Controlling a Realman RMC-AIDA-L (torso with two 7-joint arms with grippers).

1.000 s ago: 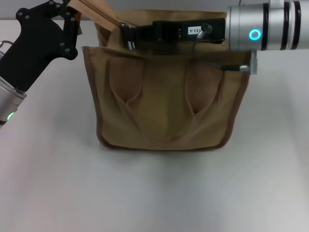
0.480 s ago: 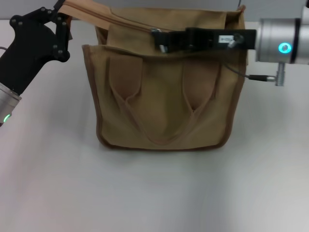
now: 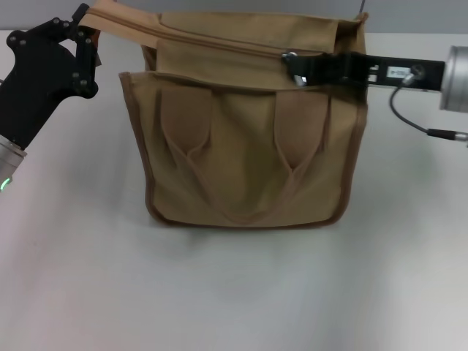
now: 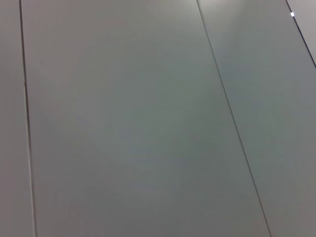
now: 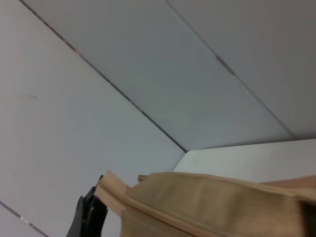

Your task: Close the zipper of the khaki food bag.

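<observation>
My right gripper is going to let go of the silver pull tab at the zipper's end (image 3: 326,65) that is farthest from my left gripper.
The khaki food bag (image 3: 248,146) stands upright mid-table, one looped strap handle facing me. Along its top runs the zipper (image 3: 205,40), joined from the left end as far as the slider. At the bag's top left corner, my left gripper (image 3: 83,19) is shut on the zipper's fabric end tab. My right gripper (image 3: 294,66) reaches in from the right, shut on the silver pull tab (image 3: 291,56) near the bag's right end. The right wrist view shows the bag top (image 5: 217,207) and, farther off, the left gripper's black fingers (image 5: 89,217) on the tab. The left wrist view shows only grey panels.
The white table (image 3: 234,292) stretches in front of and beside the bag. A grey cable (image 3: 409,121) loops under the right wrist. A grey panelled wall (image 5: 148,64) stands behind the table.
My right gripper has slid rightward along the bag's top with the slider, from the left part to near the right end. The zipper is joined behind it. The left gripper shifted slightly left.
</observation>
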